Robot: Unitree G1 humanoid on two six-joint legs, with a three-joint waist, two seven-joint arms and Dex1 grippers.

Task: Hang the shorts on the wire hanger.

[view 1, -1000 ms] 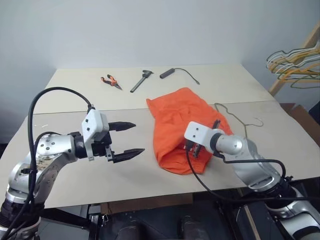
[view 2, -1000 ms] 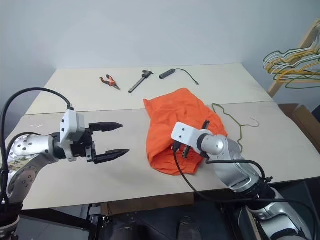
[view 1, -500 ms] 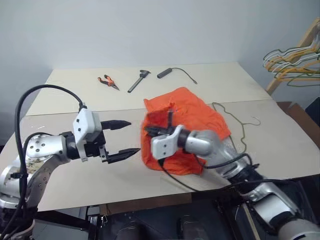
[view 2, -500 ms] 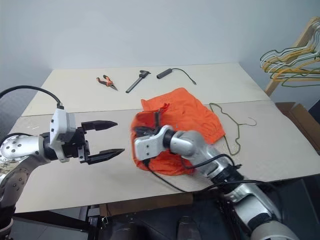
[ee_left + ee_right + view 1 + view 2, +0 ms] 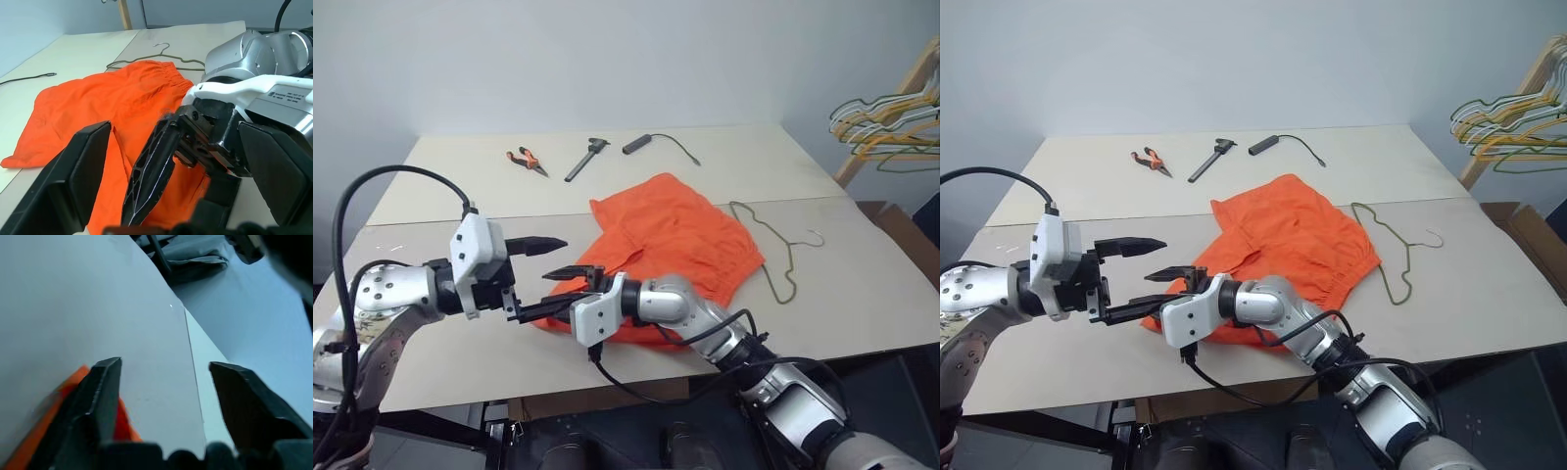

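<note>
The pulled-out near corner point(image 5: 546, 324) of the orange shorts, at the end of the leg opening closest to the table's front edge, will be gripped by my left gripper.
The orange shorts point(image 5: 675, 240) lie spread on the table, one corner point(image 5: 540, 319) pulled out toward the near left. The wire hanger point(image 5: 787, 257) lies flat just right of them, touching the waistband side. My right gripper point(image 5: 566, 291) stands open over that corner, pointing left, with nothing between its fingers point(image 5: 105, 382); orange cloth point(image 5: 124, 423) shows just under one of them. My left gripper point(image 5: 551, 277) is open and faces the right one. In the left wrist view a right fingertip point(image 5: 156, 161) reaches in between the left gripper's fingers.
Orange-handled pliers point(image 5: 530, 159), a dark caliper-like tool point(image 5: 590, 157) and a black stick with a cable point(image 5: 651, 143) lie at the table's far side. Bunched coloured hangers point(image 5: 889, 116) hang on a wooden rack at the right.
My right gripper swept left across the shorts, dragging a part of the cloth with it, and has opened and let go. The left gripper stayed put, open.
</note>
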